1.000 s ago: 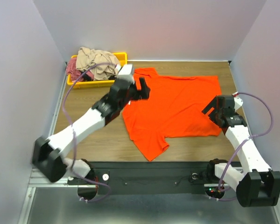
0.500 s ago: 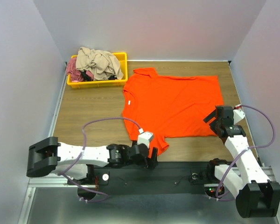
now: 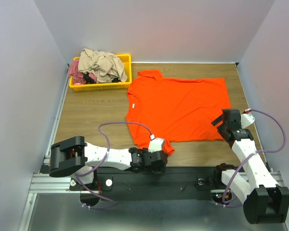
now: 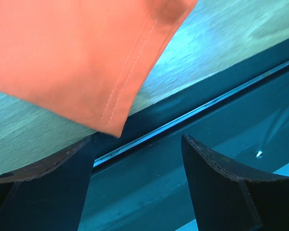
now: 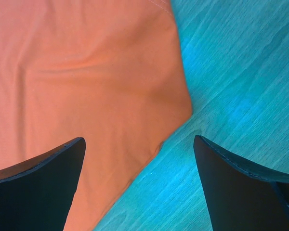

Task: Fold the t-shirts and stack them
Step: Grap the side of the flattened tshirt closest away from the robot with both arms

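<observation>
The robot's right gripper is to close next on the near bottom corner (image 3: 222,139) (image 5: 164,132) of the orange t-shirt, at the end of the shirt's bottom hem away from the collar.
An orange t-shirt (image 3: 178,108) lies spread flat on the wooden table. My left gripper (image 3: 159,161) is open at the table's near edge, just below the shirt's near sleeve (image 4: 86,62), whose hemmed corner hangs over the dark rail; nothing is between its fingers. My right gripper (image 3: 222,124) is open and low over the shirt's near right corner (image 5: 111,91), holding nothing.
A yellow bin (image 3: 126,61) at the back left holds a crumpled beige shirt (image 3: 101,65) and a dark red one (image 3: 76,71). Grey walls close in the table on three sides. A black rail (image 3: 183,175) runs along the near edge.
My left arm has swung from the far side by the bin down to the near edge, ending at the shirt's near sleeve. My right gripper has shifted slightly nearer over the corner.
</observation>
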You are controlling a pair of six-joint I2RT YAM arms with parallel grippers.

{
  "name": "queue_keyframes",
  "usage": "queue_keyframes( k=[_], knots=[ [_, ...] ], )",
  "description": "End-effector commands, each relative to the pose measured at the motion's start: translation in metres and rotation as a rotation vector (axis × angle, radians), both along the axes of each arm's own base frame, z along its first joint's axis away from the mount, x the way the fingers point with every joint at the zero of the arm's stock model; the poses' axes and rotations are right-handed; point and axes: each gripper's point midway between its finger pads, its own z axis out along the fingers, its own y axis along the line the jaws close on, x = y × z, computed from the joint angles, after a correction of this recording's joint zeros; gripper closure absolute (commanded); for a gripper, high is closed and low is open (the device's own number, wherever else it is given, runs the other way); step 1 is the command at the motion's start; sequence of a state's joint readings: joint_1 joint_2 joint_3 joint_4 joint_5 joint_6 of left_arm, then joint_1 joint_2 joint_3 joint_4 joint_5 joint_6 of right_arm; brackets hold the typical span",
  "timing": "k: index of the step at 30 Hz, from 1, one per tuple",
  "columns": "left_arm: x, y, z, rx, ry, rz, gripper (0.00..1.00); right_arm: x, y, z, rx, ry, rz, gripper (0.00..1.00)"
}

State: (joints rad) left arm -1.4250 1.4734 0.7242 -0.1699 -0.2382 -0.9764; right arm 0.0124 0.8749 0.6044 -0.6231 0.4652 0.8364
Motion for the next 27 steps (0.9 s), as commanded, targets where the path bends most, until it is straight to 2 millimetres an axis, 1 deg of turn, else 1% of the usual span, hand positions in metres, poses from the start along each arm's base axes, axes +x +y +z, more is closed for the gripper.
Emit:
queue_keyframes(
  k=[1, 2, 4, 6, 9, 12, 13, 16, 17, 19, 20, 21, 23, 24, 27],
  knots=[
    [0.045, 0.009, 0.016, 0.032, -0.130, 0.141, 0.19, 0.000, -0.010, 0.004, -0.032, -0.011, -0.044, 0.00],
    [0.049, 0.013, 0.017, 0.041, -0.131, 0.160, 0.22, 0.000, -0.010, 0.003, -0.034, -0.010, -0.044, 0.00],
    [0.050, 0.017, 0.020, 0.059, -0.126, 0.161, 0.22, 0.000, -0.010, 0.003, -0.037, -0.007, -0.043, 0.00],
    [0.050, 0.018, 0.021, 0.066, -0.131, 0.146, 0.22, -0.001, -0.011, 0.002, -0.038, -0.005, -0.048, 0.00],
    [0.050, 0.020, 0.011, 0.108, -0.113, 0.123, 0.24, -0.001, -0.012, 0.001, -0.040, -0.001, -0.060, 0.00],
    [0.046, 0.016, -0.007, 0.154, -0.083, 0.084, 0.29, -0.001, -0.014, -0.001, -0.049, 0.009, -0.068, 0.00],
    [0.045, 0.012, -0.010, 0.150, -0.079, 0.073, 0.30, -0.001, -0.014, -0.002, -0.045, 0.009, -0.074, 0.00],
    [0.043, 0.006, -0.018, 0.158, -0.060, 0.040, 0.41, -0.001, -0.018, -0.001, -0.057, 0.005, -0.101, 0.00],
    [0.044, 0.007, -0.020, 0.170, -0.061, 0.042, 0.54, -0.001, -0.019, -0.001, -0.060, 0.006, -0.107, 0.00],
    [0.045, 0.012, -0.023, 0.198, -0.057, 0.046, 0.75, -0.003, -0.022, -0.001, -0.064, 0.004, -0.125, 0.00],
    [0.048, 0.014, -0.024, 0.202, -0.056, 0.055, 0.95, -0.005, -0.027, -0.001, -0.059, -0.003, -0.152, 0.00],
    [0.048, 0.018, -0.024, 0.205, -0.054, 0.059, 1.00, -0.006, -0.028, -0.002, -0.055, -0.007, -0.160, 0.00],
    [0.052, 0.023, -0.022, 0.206, -0.056, 0.074, 1.00, -0.009, -0.030, -0.003, -0.051, -0.007, -0.175, 0.00],
    [0.057, 0.028, -0.019, 0.201, -0.056, 0.098, 1.00, -0.013, -0.032, -0.008, -0.044, 0.003, -0.188, 0.00],
    [0.060, 0.037, -0.015, 0.198, -0.056, 0.111, 1.00, -0.019, -0.034, -0.018, -0.001, 0.014, -0.229, 0.00]
  ],
)
